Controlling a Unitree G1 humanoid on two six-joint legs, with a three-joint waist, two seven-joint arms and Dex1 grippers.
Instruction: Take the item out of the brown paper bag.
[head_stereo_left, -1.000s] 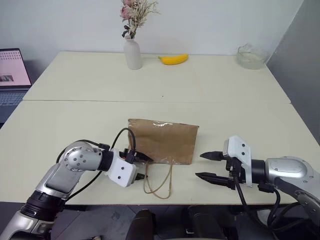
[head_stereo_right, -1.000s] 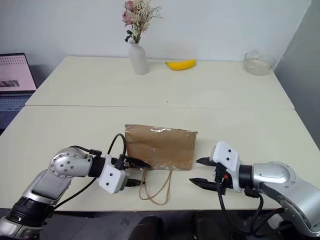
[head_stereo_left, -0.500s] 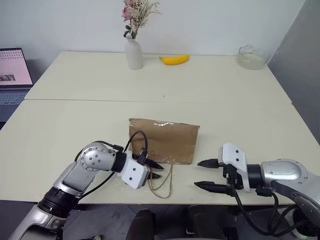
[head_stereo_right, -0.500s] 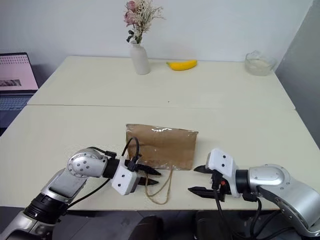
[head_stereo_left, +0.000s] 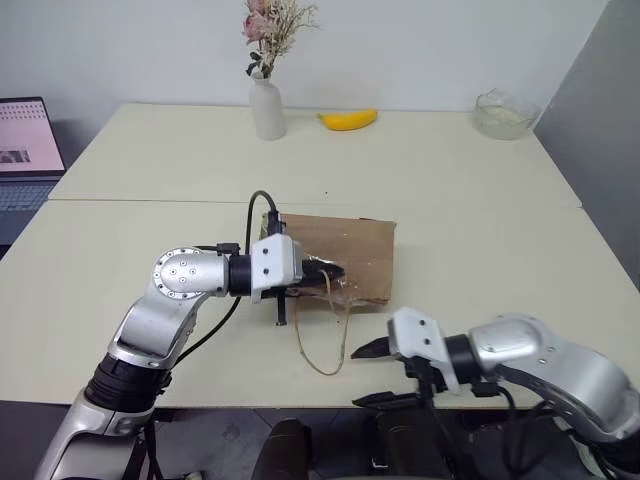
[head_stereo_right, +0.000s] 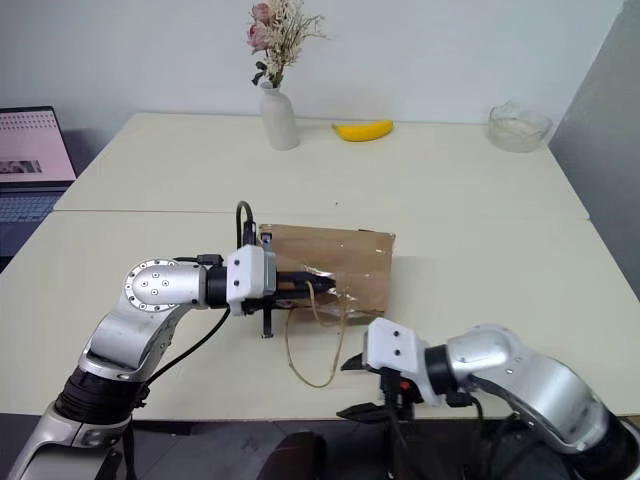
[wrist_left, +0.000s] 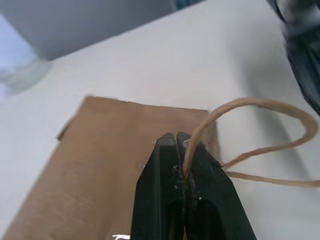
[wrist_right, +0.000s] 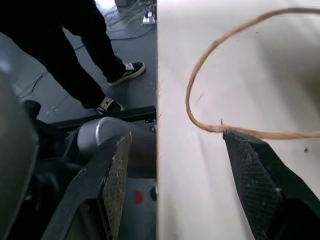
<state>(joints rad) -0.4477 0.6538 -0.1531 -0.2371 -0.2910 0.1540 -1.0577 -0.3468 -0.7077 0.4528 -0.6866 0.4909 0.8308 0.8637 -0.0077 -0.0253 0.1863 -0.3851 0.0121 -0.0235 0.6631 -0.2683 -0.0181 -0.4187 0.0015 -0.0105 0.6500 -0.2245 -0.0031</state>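
Observation:
My left gripper is holding only the bag's upper handle, so the bag's opening stays shut, and my right gripper will pinch the slack lower handle (head_stereo_left: 325, 373) before it reaches in.
The brown paper bag (head_stereo_left: 350, 250) lies on the near table with its front edge raised. My left gripper (head_stereo_left: 335, 270) is shut on one of its thin tan loop handles (wrist_left: 270, 101), which runs between the closed fingers. The loop (head_stereo_left: 301, 342) hangs down to the tabletop. At the table's front edge my right gripper (head_stereo_left: 372, 375) stands open, just right of the hanging loop and apart from it. The right wrist view shows that loop (wrist_right: 189, 95) lying ahead of the spread fingers (wrist_right: 255, 175). The item is hidden from me.
On the far table stand a white vase with dried flowers (head_stereo_left: 266, 105), a yellow banana (head_stereo_left: 348, 119) and a glass bowl (head_stereo_left: 503, 112). A laptop (head_stereo_left: 25, 140) sits at the far left. A person's legs and shoe (wrist_right: 120, 75) show on the floor below the table edge.
My left gripper shut on the bag's handle and rose, lifting the bag's front edge. My right gripper moved left and nearer the front edge, still open.

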